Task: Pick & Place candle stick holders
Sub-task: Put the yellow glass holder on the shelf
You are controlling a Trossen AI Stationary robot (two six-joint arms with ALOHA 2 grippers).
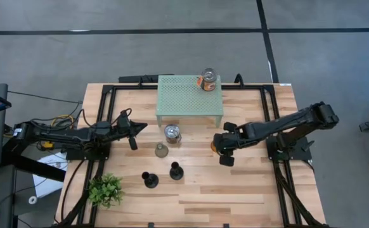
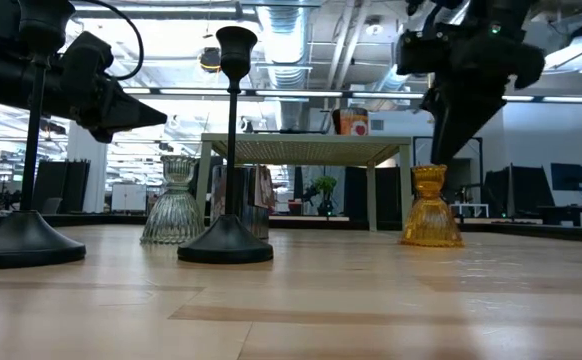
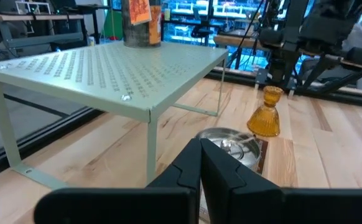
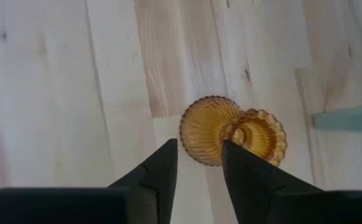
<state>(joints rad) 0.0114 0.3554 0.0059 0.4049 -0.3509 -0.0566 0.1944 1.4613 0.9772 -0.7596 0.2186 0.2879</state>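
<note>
The amber glass holder's cup sits next to the robot's open right fingers, so the right gripper needs to move one finger inside the cup and pinch its rim (image 4: 232, 127) before it lifts.
The amber glass holder (image 4: 231, 130) stands upright on its base on the table, right of centre (image 1: 214, 147). My right gripper (image 4: 199, 155) hangs just above it, pointing down, open, and touches nothing. My left gripper (image 1: 139, 128) is shut and empty, held level at the left, pointing toward a metal can (image 1: 172, 133) that stands on the table. The grey-olive holder (image 1: 161, 150) and two black holders (image 1: 149, 180) (image 1: 175, 171) stand on the table nearer the front. A can with an orange label (image 1: 208, 80) stands on the mint-green rack (image 1: 184, 101).
The mint-green perforated rack (image 3: 106, 68) stands on thin legs at the table's far middle. A green leafy plant (image 1: 106, 189) sits at the near left corner. Bare wood lies at the near right. A black frame runs along the table's edges.
</note>
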